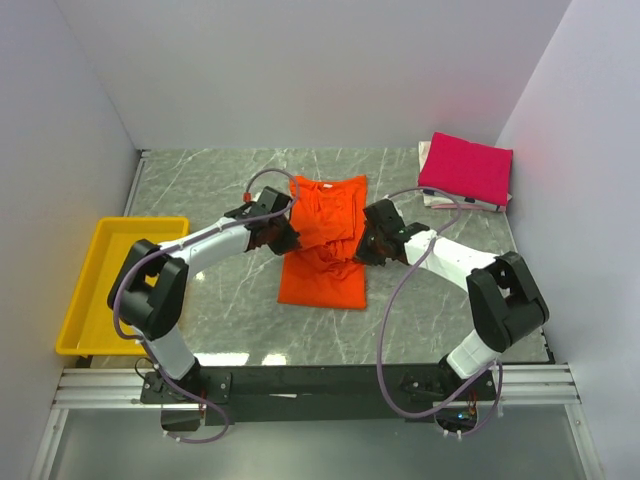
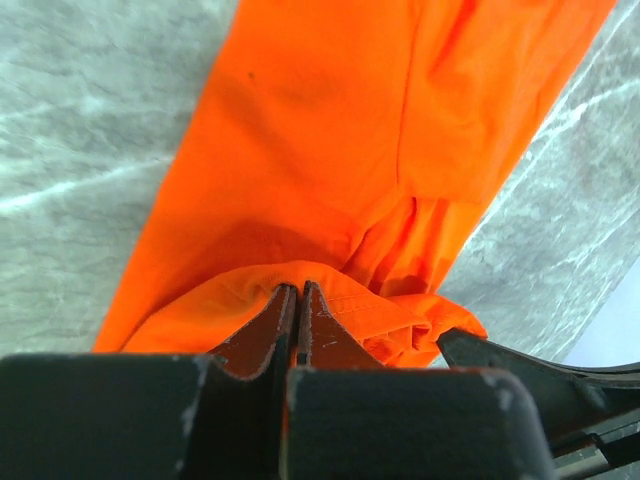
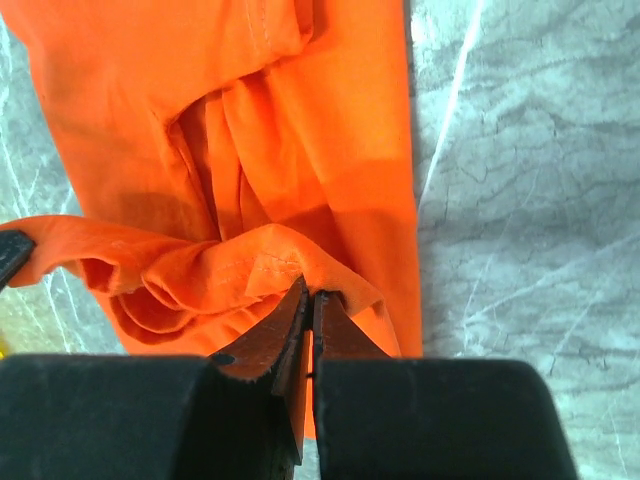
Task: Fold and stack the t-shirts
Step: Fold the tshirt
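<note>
The orange t-shirt's hem is bunched in loose folds, so next my right gripper lays it down, opens, then pinches its stitched edge (image 3: 278, 258) and straightens it.
An orange t-shirt (image 1: 322, 262) lies in a long strip down the middle of the marble table, its middle part lifted and bunched between the two arms. My left gripper (image 1: 284, 238) pinches the shirt's left edge; in the left wrist view its jaws are shut on a fold of the orange t-shirt (image 2: 330, 160) at the left gripper (image 2: 298, 290). At the shirt's right edge, my right gripper (image 1: 362, 246) is shut on a stitched hem of the orange t-shirt (image 3: 300, 150), seen at the right gripper (image 3: 310, 295). A magenta-pink t-shirt (image 1: 466, 168) lies folded at the far right.
A yellow plastic tray (image 1: 95, 290) sits at the table's left edge. White walls enclose the table on three sides. Something white shows under the pink shirt's near edge (image 1: 440, 198).
</note>
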You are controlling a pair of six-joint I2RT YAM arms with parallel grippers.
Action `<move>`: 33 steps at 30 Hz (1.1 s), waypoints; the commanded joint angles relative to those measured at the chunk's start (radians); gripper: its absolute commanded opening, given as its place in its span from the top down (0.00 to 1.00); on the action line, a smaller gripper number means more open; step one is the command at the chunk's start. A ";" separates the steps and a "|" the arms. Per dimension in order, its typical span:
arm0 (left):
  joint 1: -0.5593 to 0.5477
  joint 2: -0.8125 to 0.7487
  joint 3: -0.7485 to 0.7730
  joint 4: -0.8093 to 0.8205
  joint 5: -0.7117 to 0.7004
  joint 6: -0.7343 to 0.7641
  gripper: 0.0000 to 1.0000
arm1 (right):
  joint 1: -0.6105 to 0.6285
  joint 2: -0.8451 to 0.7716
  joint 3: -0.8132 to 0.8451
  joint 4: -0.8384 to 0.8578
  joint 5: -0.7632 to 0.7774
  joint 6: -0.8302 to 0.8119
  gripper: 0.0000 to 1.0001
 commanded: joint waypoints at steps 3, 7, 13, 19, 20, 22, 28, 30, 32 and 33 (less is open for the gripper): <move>0.025 -0.002 0.008 0.012 0.012 0.017 0.99 | -0.023 0.032 0.030 0.058 -0.060 -0.027 1.00; 0.037 0.001 0.010 0.018 0.014 0.022 0.99 | -0.035 0.041 0.030 0.071 -0.081 -0.029 1.00; 0.050 0.015 0.005 0.019 0.037 0.025 0.99 | -0.048 0.041 0.033 0.096 -0.107 -0.031 1.00; 0.065 0.021 0.007 0.021 0.037 0.028 0.99 | -0.060 0.043 0.035 0.110 -0.113 -0.031 1.00; 0.071 0.021 0.007 0.027 0.041 0.031 0.99 | -0.068 0.041 0.026 0.114 -0.123 -0.029 1.00; 0.074 0.025 0.010 0.027 0.043 0.032 0.99 | -0.077 0.041 0.019 0.122 -0.132 -0.027 1.00; 0.082 0.031 -0.003 0.074 0.069 0.048 0.99 | -0.095 0.032 0.003 0.153 -0.165 -0.026 0.86; 0.090 0.028 -0.016 0.104 0.100 0.065 0.99 | -0.098 0.026 -0.002 0.159 -0.170 -0.031 0.73; 0.103 0.034 -0.007 0.127 0.129 0.085 0.96 | -0.104 0.012 -0.010 0.162 -0.169 -0.029 0.62; 0.108 0.037 0.006 0.131 0.141 0.106 0.86 | -0.109 0.006 -0.013 0.163 -0.167 -0.029 0.57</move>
